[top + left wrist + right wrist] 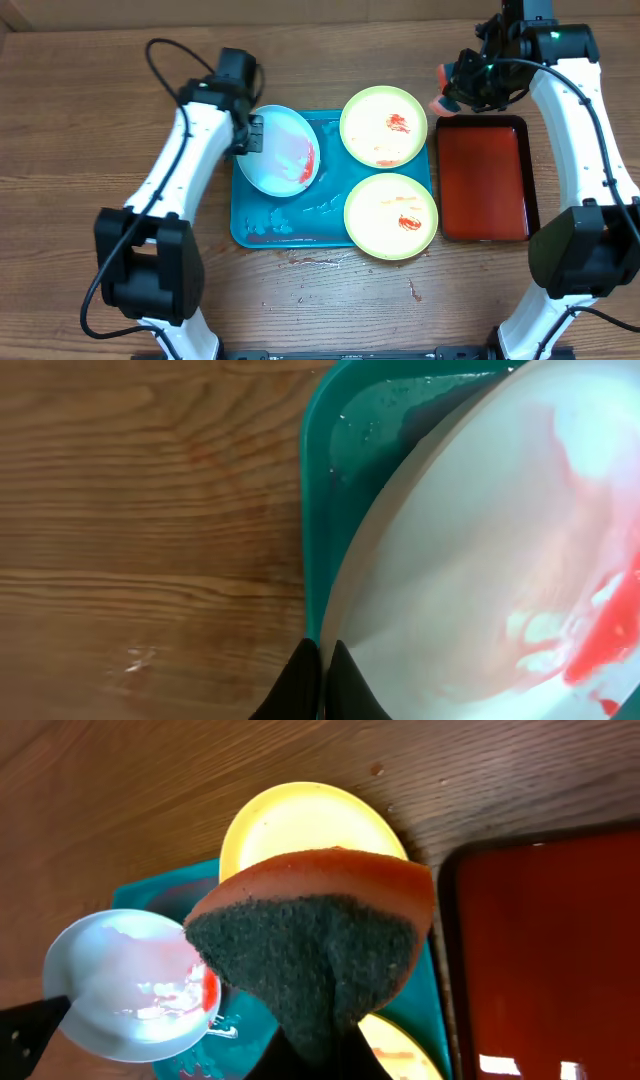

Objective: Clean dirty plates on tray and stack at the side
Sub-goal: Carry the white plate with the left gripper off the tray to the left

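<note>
Next, the left gripper sets the pale blue-white plate, still tilted up at the tray, down on bare wood (174,167) next to the turquoise tray, opposite the red tray.
The turquoise tray (255,225) holds three plates. The pale blue-white plate (280,150), smeared red, is tilted up at the tray's left; my left gripper (252,135) is shut on its left rim (400,560). Two yellow-green plates with red smears lie flat, one at the back (383,126) and one at the front right (391,215). My right gripper (455,95) is shut on an orange sponge with a dark scrub face (310,935), held above the table behind the tray's right end. The right wrist view shows the pale plate (130,985) and the back plate (300,820).
A red tray with a black rim (483,178) lies right of the turquoise tray. Water and red spots mark the wood in front of the tray (330,262). The tray's left rim (318,510) shows beside bare wood.
</note>
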Controlling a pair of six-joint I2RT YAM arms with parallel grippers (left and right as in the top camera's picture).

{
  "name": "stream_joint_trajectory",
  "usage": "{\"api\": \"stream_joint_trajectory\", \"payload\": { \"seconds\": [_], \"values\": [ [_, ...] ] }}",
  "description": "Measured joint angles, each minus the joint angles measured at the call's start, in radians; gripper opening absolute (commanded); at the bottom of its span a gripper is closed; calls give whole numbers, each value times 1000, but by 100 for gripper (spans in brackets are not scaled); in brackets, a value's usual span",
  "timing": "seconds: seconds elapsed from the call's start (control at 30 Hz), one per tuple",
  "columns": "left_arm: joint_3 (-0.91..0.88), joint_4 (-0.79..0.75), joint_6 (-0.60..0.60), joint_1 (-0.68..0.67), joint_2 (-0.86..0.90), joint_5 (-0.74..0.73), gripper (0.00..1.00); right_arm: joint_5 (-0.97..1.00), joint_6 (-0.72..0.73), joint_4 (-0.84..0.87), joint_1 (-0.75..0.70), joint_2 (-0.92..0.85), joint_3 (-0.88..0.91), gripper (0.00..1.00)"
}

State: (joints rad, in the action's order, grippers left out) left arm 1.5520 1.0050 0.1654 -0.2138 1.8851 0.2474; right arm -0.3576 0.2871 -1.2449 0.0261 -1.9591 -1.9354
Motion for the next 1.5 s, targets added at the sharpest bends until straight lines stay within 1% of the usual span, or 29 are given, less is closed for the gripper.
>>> {"api": "stream_joint_trajectory", "payload": {
  "seconds": [0.27, 0.53, 0.63, 0.93, 1.1, 1.27, 1.5],
  "values": [
    [0, 68, 148, -173, 0, 347, 4, 49, -1, -25, -1, 0, 0, 4],
    [0, 110, 273, -281, 0, 632, 4, 81, -1, -30, -1, 0, 0, 4],
    [0, 121, 296, -306, 0, 704, 4, 96, -2, -30, -1, 0, 0, 4],
    [0, 122, 334, -407, 0, 980, 4, 110, -3, -31, -1, 0, 0, 4],
    [0, 122, 341, -442, 0, 1088, 4, 112, -3, -31, -1, 0, 0, 4],
    [0, 122, 356, -457, 0, 1167, 4, 112, -3, -32, -1, 0, 0, 4],
    [0, 122, 360, -461, 0, 1205, 4, 114, -3, -34, -1, 0, 0, 4]
  ]
}}
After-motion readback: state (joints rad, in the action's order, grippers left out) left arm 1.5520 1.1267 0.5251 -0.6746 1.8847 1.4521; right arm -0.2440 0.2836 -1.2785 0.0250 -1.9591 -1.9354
